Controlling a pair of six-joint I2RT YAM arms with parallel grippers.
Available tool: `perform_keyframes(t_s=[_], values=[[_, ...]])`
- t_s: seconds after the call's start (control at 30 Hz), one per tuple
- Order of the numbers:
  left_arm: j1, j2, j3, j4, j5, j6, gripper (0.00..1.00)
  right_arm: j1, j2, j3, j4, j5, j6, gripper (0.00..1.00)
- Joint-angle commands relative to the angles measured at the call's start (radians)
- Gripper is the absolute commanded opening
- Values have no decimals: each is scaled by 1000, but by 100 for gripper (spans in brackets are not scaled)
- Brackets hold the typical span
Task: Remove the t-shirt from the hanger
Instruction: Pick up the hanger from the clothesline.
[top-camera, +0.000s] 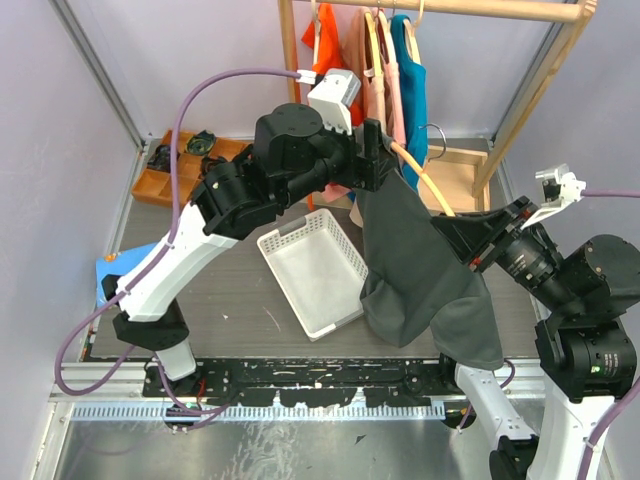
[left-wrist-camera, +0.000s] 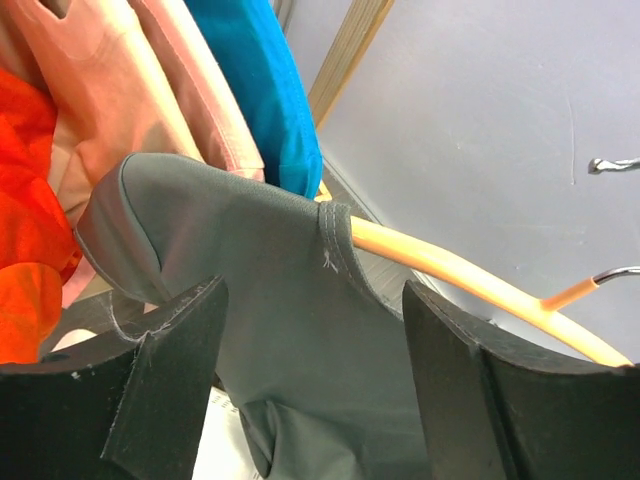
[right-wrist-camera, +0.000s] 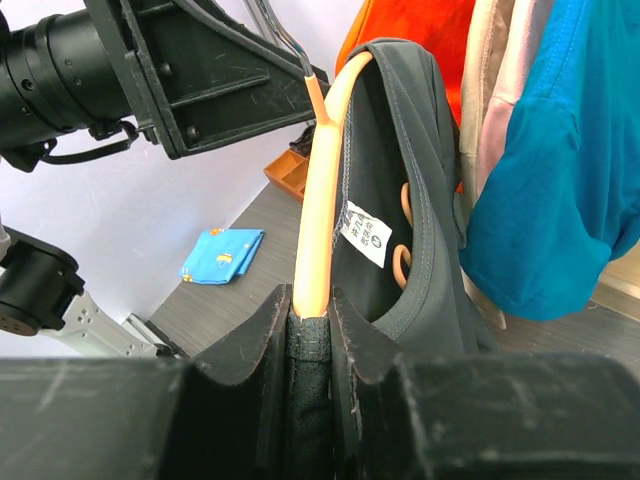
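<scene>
While the robot's left gripper is around the t-shirt's far shoulder, the hanger can follow the pull, so that left gripper should first grip the base of the hanger's hook (left-wrist-camera: 574, 293).
A dark grey t-shirt (top-camera: 405, 265) hangs on an orange hanger (top-camera: 428, 180) held in the air between the arms. My right gripper (right-wrist-camera: 311, 318) is shut on the hanger (right-wrist-camera: 322, 190) together with the shirt's fabric; it shows at the right in the top view (top-camera: 480, 238). My left gripper (top-camera: 372, 152) is open just short of the shirt's far shoulder. In the left wrist view its fingers (left-wrist-camera: 445, 340) stand apart in front of the grey cloth (left-wrist-camera: 290, 290), and the bare hanger arm (left-wrist-camera: 470, 285) runs off to the right.
A wooden clothes rack (top-camera: 530, 12) at the back carries orange, pink and blue garments (top-camera: 410, 75). A white basket (top-camera: 315, 268) sits on the table to the left of the shirt. A wooden tray (top-camera: 185, 165) is at the back left. A blue cloth (top-camera: 120, 265) lies at the left.
</scene>
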Motion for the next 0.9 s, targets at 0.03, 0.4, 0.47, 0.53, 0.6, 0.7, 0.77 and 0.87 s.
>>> perform_keyframes(t_s=[0.03,0.4,0.47,0.53,0.6,0.7,0.77,0.87], values=[[-13,30,37,50,-11,12,73,1,-21,2,108,-17,6,1],[-23,45,46,32,-7,11,43,1,-24,4,107,-18,4,1],[-24,45,48,31,-6,11,30,2,-24,0,107,-18,4,1],[-25,44,49,31,-2,12,15,1,-24,-3,107,-14,4,1],[-26,40,50,37,13,12,0,1,-23,-7,107,-4,5,1],[-26,33,44,62,88,20,0,1,-18,-17,104,19,7,1],[-30,32,45,69,151,21,0,0,-15,-27,106,28,9,1],[-50,25,43,60,224,18,0,1,-9,-44,118,42,9,1]])
